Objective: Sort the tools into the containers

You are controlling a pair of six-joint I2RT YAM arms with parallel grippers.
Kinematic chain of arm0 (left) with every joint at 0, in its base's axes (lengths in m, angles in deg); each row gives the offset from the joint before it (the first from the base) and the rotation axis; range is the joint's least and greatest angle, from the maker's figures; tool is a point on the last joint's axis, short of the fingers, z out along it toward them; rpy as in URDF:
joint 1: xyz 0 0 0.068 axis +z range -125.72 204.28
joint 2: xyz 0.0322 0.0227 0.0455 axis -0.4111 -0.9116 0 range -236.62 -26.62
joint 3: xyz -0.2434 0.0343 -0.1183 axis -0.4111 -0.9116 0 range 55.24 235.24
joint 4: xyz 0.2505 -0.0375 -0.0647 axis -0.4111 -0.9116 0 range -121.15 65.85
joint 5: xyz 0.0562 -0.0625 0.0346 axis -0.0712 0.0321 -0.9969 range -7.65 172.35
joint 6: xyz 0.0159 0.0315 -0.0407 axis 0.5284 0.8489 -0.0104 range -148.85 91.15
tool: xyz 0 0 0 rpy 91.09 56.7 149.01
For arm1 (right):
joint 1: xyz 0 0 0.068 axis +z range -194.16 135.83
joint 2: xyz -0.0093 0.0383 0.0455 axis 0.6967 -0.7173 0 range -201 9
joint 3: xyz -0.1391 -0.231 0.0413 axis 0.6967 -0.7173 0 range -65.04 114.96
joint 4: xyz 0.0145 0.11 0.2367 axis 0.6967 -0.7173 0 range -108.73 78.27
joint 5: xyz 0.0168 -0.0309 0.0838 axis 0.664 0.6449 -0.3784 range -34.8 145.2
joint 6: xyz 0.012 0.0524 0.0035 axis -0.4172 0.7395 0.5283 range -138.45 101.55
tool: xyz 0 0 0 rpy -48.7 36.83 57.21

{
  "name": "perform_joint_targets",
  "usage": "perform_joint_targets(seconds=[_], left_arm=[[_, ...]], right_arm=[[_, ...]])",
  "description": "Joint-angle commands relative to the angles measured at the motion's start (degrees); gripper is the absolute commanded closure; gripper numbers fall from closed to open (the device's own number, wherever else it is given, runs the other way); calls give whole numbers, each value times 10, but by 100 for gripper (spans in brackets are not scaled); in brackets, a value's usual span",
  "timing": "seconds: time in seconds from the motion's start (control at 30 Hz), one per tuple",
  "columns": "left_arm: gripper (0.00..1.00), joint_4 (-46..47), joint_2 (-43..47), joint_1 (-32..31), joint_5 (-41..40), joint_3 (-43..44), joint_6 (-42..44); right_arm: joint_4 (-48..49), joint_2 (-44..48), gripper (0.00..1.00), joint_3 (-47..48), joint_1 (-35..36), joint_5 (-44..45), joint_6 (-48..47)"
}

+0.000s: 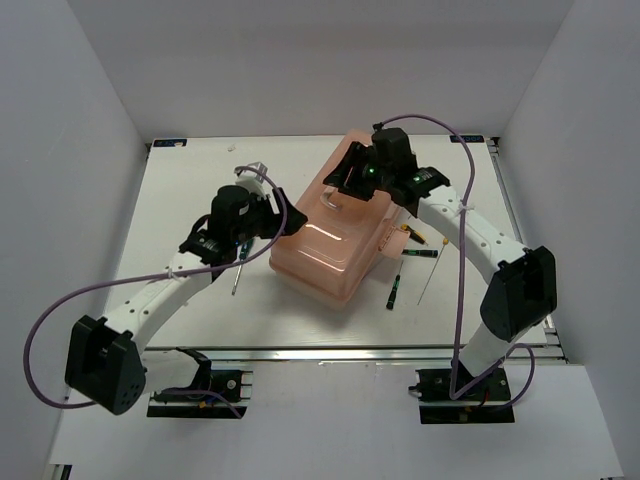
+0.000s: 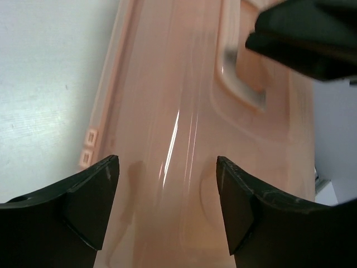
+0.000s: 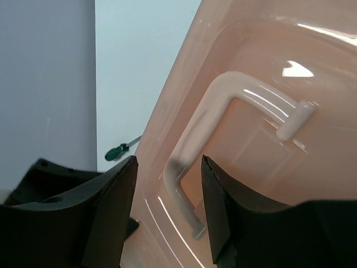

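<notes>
I will close my left gripper on the near end point(image 1: 326, 200) point(image 2: 226, 64) of the lid handle on the salmon-pink toolbox, close to my right gripper.
The salmon-pink toolbox point(image 1: 335, 240) lies in the middle of the table with its lid down. My right gripper point(image 1: 348, 182) hangs over the lid's far end; in the right wrist view it point(image 3: 169, 167) is open, jaws either side of one leg of the pale lid handle point(image 3: 192, 134), not touching it. My left gripper point(image 1: 284, 216) is open at the box's left side, empty over the lid point(image 2: 167, 139). Screwdrivers lie on the table: one dark green point(image 1: 237, 268) left of the box, also in the right wrist view point(image 3: 118, 149), and several point(image 1: 395, 290) right of it.
A thin-shafted tool point(image 1: 431, 275) and a yellow-black one point(image 1: 412, 236) lie by the box's right side near its latch. White walls surround the table.
</notes>
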Motion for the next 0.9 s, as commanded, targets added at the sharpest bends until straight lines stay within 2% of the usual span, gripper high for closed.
perform_joint_targets(seconds=[0.0,0.3,0.47,0.7,0.77,0.87], left_arm=[[20,-13,37,-1,22,-38,6],[20,10,54,-1,67,-75,16],[20,11,48,-1,66,-66,23],[20,-2,46,-1,41,-40,24],[20,-19,48,-1,31,-29,28],[20,-37,54,-1,5,-2,40]], right_arm=[[-50,-22,45,23,6,52,31],[-130,-79,51,86,38,143,52],[-190,-90,50,118,65,186,117],[-149,-148,45,114,66,99,197],[-128,-156,49,119,64,58,199],[-47,-141,62,95,54,12,197]])
